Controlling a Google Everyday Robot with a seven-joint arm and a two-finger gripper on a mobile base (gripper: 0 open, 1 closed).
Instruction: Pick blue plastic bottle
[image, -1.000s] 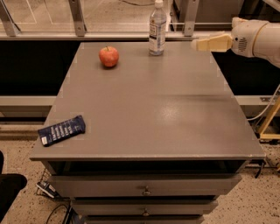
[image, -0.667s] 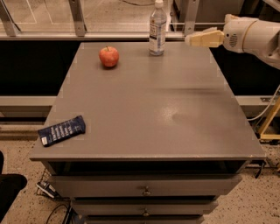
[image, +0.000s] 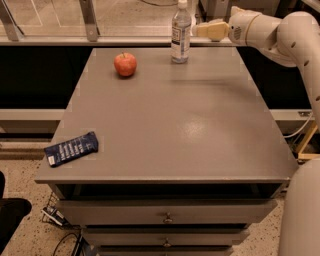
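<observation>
The plastic bottle has a white cap, and I should close my gripper just below that cap, on the upper half (image: 181, 24) of the bottle.
The plastic bottle (image: 180, 31) stands upright near the far edge of the grey table (image: 170, 125), right of centre. It is clear with a white cap and a white label. My gripper (image: 202, 30) reaches in from the right on a white arm, at the height of the bottle's label. Its cream fingertips are just to the right of the bottle, very close to it and not around it.
A red apple (image: 125, 64) sits on the table to the left of the bottle. A flat dark-blue snack wrapper (image: 71, 148) lies at the front left corner. Drawers are below the tabletop. A railing and glass run behind the far edge.
My gripper has moved left along the far edge, from well right of the bottle to just beside it. The bottle, apple and wrapper have not moved.
</observation>
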